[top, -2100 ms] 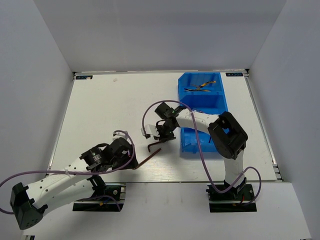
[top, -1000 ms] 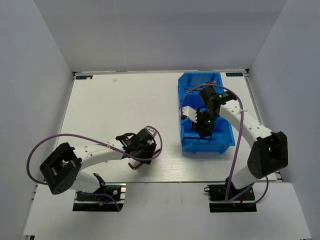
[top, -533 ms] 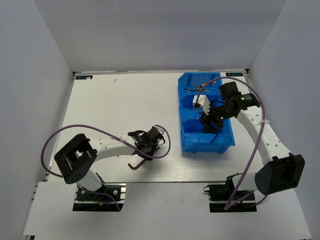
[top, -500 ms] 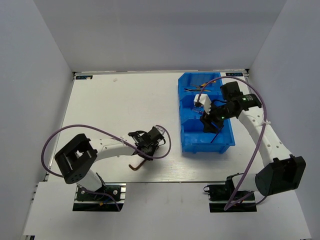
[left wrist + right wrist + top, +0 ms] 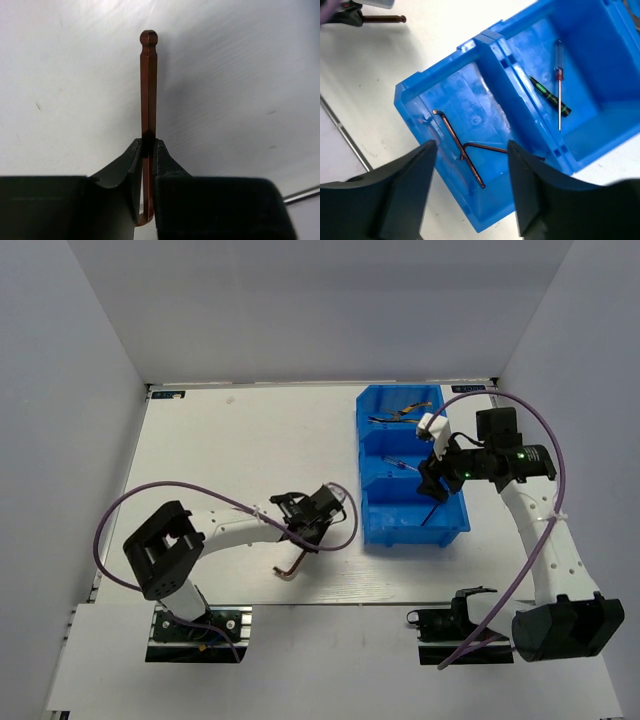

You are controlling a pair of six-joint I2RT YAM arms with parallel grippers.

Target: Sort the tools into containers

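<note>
Next, I release the long brown hex key from my left gripper in the near compartment point(image 5: 403, 517), next to the two crossed hex keys. The held key is now over the white table.
My left gripper point(image 5: 147, 145) is shut on a brown L-shaped hex key point(image 5: 148, 85), whose ball end points ahead over the white table. From above, that hex key point(image 5: 292, 565) trails out of the left gripper point(image 5: 308, 530), left of the containers point(image 5: 372, 530), a row of three blue bins. My right gripper point(image 5: 470, 150) hangs open and empty above the near compartment point(image 5: 420, 95). In that compartment two hex keys point(image 5: 457, 147) lie crossed. The middle compartment holds a green-handled screwdriver point(image 5: 550, 95) and a thin screwdriver point(image 5: 559, 85). Yellow-handled pliers point(image 5: 405, 412) lie in the far compartment.
Purple cables point(image 5: 345, 530) loop off both arms, one beside the left wrist. The white table point(image 5: 230, 450) is closed in by walls on three sides. The right arm point(image 5: 535, 530) reaches up along the bins' right side.
The left gripper closed on the hex key and carried it right, toward the bins. The right gripper opened, left a hex key in the near compartment and drew back to the right.
</note>
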